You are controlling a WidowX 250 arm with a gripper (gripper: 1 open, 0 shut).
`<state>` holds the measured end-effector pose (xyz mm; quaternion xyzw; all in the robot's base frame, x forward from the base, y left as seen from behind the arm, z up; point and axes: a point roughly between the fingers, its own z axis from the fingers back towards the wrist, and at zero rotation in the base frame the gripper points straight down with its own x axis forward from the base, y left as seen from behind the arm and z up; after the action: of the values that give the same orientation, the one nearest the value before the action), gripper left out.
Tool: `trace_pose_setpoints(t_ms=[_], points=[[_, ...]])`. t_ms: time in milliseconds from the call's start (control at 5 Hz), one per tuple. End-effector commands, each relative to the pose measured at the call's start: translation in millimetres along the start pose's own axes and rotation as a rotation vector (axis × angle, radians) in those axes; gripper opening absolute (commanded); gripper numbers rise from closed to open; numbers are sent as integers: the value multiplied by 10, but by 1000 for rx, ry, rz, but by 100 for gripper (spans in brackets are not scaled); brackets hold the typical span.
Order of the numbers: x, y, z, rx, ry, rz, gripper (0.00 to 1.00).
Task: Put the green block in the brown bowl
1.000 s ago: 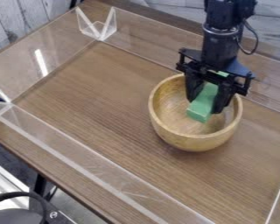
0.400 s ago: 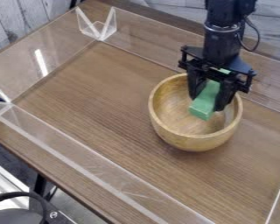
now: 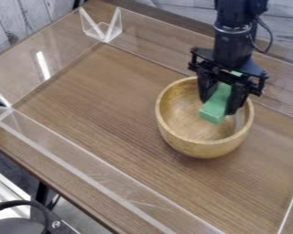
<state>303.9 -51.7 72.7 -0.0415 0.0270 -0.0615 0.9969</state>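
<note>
Next, I release the green block on the bottom of the brown bowl [image 3: 208, 112], near its hollow's middle.
The green block [image 3: 218, 103] hangs upright, slightly tilted, inside the mouth of the brown bowl [image 3: 186, 137]. My black gripper [image 3: 225, 91] comes down from above and is shut on the green block's upper part. The block's lower end sits below the rim level, over the bowl's hollow; whether it touches the bottom I cannot tell. The bowl stands on the wooden table at the right of the view.
The wooden table [image 3: 100, 110] is ringed by low clear plastic walls [image 3: 39, 146]. A clear plastic corner piece [image 3: 103, 26] stands at the back left. The table's front edge drops off at the lower left.
The gripper and green block have shifted very slightly to the right over the bowl; the bowl itself has not moved.
</note>
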Motion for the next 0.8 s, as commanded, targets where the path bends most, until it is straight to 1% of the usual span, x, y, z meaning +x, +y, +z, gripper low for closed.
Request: trace_pose_setpoints(t_ms=[0, 200, 400, 600], points=[[144, 21, 164, -3, -77, -12, 0], [161, 40, 126, -4, -75, -15, 0], [169, 60, 135, -9, -85, -17, 0], [162, 83, 92, -7, -73, -14, 0]])
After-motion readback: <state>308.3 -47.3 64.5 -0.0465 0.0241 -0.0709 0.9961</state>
